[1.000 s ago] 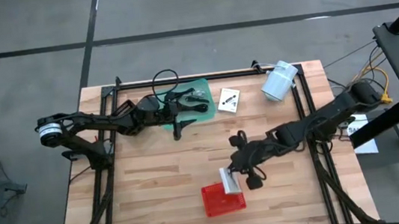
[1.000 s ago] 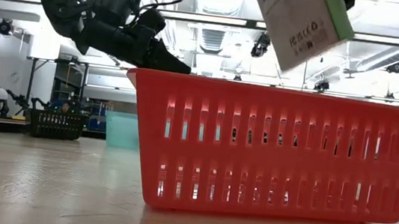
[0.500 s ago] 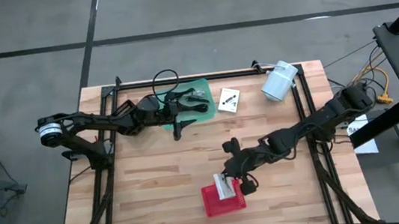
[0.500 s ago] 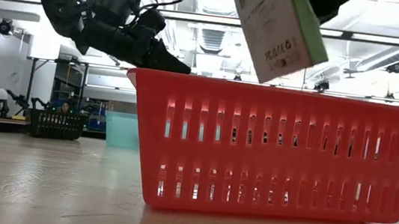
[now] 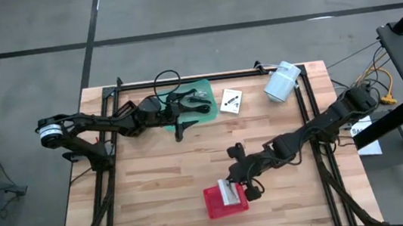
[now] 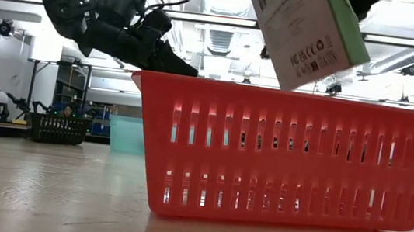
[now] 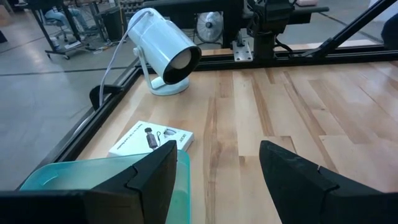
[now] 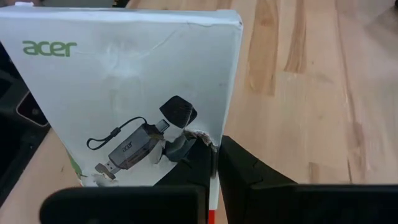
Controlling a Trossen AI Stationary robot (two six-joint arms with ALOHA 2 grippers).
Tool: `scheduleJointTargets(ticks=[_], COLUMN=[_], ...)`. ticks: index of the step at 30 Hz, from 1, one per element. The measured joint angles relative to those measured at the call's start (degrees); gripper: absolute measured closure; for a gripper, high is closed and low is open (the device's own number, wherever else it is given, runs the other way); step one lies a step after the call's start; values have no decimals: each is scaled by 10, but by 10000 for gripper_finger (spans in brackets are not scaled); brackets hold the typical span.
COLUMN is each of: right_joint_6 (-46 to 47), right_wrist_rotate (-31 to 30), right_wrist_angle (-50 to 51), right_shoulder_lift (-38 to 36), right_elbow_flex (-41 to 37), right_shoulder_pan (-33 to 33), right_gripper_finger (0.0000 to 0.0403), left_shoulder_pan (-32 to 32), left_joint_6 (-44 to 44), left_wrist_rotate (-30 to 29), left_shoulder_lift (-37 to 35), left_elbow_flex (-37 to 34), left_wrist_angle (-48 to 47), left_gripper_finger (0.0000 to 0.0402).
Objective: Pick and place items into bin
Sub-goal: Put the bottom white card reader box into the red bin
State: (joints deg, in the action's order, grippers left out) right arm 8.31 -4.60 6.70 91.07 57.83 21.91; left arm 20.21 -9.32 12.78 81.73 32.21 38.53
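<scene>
Next, my right gripper lets go of the white acer box while it is tilted over the red slotted basket [image 5: 221, 197], and the box will drop flat inside.
My right gripper [image 5: 235, 184] is shut on a white box printed "acer" [image 8: 124, 93], with a green side [image 6: 342, 26]. It holds the box over the red slotted basket [image 5: 216, 205], above the basket's rim [image 6: 295, 95]. My left gripper [image 7: 217, 168] is open and empty at the right edge of a teal tray [image 5: 198, 96] at the far left. The tray holds some black items [image 5: 182, 100]. A small white box with black marks [image 5: 230, 100] lies flat on the table beside the tray and also shows in the left wrist view [image 7: 152, 138]. My right gripper pinches the white box at one edge [image 8: 208, 138] between its two fingers, one on the printed face and one behind. The box hangs below the gripper, tilted and lifted clear of the basket's rim.
A large white cylinder [image 5: 281, 81] lies at the far right corner, also seen in the left wrist view [image 7: 165, 53]. A black frame rail [image 5: 205, 77] runs along the far edge. Bare wood lies between the tray and the basket.
My right gripper has carried the white box slightly toward the table's left and near edges, keeping it above the basket. The box stays tilted and clear of the rim.
</scene>
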Motion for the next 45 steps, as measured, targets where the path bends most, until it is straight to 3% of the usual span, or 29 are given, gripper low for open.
scheduleJointTargets(ticks=[14,19,29,45], right_joint_6=[22,20,21,22], right_wrist_rotate=[-1,-15,-14,-14], right_wrist_angle=[-13,-57,-53,-38], right_shoulder_lift=[1,27,52,43], right_elbow_flex=[-21,-32,-29,-29], right_shoulder_pan=[30,30,30,30], right_gripper_finger=[394,394,394,325], left_shoulder_pan=[0,0,0,0], left_joint_6=[0,0,0,0], left_wrist_rotate=[0,0,0,0], left_shoulder_lift=[0,0,0,0], left_elbow_flex=[0,-1,-1,-1], left_wrist_angle=[0,0,-5,-5], left_gripper_finger=[189,189,189,189])
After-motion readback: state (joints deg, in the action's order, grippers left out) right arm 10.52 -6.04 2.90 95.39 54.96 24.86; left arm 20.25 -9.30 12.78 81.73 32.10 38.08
